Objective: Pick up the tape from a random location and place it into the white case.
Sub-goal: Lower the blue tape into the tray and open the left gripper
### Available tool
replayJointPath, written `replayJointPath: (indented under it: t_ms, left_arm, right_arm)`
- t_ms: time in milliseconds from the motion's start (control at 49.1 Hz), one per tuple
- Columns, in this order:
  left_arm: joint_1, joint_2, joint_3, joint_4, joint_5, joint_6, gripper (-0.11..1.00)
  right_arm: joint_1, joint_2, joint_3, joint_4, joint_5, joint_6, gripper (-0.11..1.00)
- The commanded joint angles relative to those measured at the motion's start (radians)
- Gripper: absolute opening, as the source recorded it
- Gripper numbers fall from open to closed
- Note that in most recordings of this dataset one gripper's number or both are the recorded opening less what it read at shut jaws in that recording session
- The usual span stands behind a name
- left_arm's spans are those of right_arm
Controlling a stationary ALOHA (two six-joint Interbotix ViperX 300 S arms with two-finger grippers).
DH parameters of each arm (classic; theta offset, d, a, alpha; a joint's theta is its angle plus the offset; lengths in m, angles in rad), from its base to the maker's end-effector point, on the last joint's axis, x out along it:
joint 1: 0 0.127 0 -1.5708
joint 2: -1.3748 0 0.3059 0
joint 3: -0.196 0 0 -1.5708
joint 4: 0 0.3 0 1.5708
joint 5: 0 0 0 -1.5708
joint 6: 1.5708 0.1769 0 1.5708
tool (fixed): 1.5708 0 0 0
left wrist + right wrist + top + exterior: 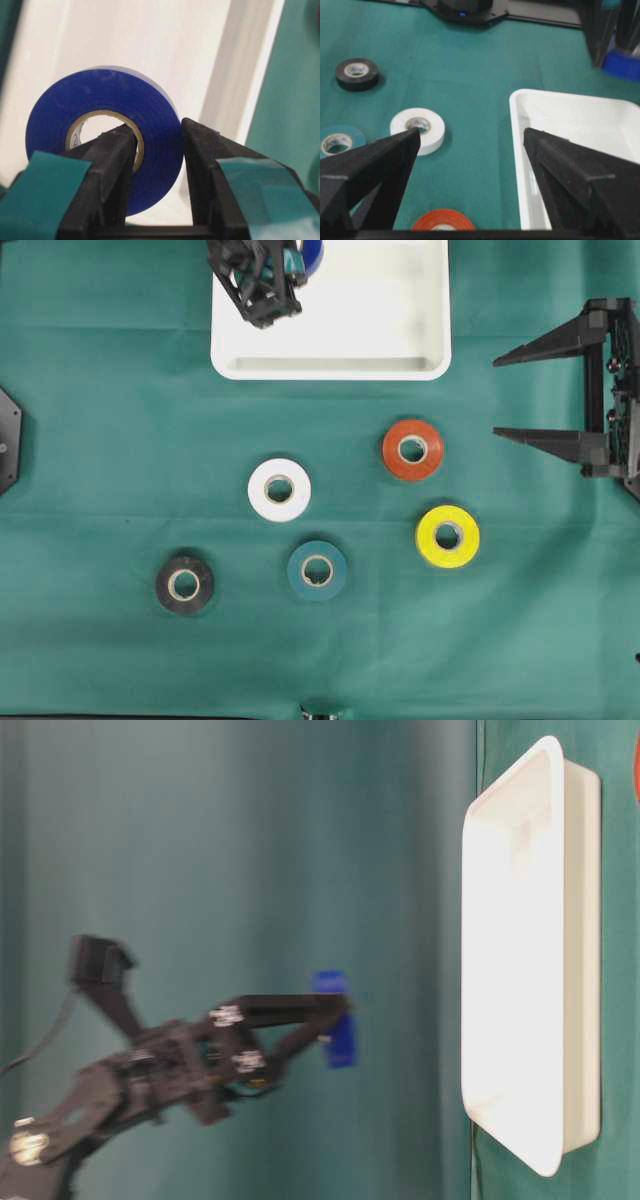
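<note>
My left gripper is going to release the blue tape inside the white case (277,298), near the end that is farthest from my right gripper.
A blue tape roll (100,95) is held flat between my left gripper's fingers, one finger through its cardboard core and the other outside the band. My left gripper (159,132) holds it in the air over the left part of the white case (330,368), a shallow white tray at the top of the cloth. From table level the blue tape (340,1025) hangs well clear of the white case (585,920). My right gripper (496,396) stands open at the right edge, nothing between its fingers, beside the case's right end.
Several more tape rolls lie flat on the green cloth: white (279,489), orange-red (412,449), yellow (447,536), teal (317,570) and black (185,585). The right wrist view shows the white roll (417,130) and the case's corner (520,100).
</note>
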Motion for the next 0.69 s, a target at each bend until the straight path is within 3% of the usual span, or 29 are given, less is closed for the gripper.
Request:
replayJointPath:
  t_ms: [0,366,672]
  left_arm:
    - [0.002,0.015,0.014,-0.002,-0.049,0.002,0.24]
    - [0.026,0.084,0.137,-0.008,-0.256,-0.02,0.25]
    - [0.063,0.141,0.196,-0.009,-0.318,-0.029,0.25]
  right_arm:
    - [-0.002,0.005,-0.025,0.0,-0.006,-0.002,0.92]
    - [-0.002,0.023,-0.021,-0.002,-0.009,-0.002,0.92]
    - [-0.002,0.028,-0.021,0.0,-0.012,-0.002,0.92]
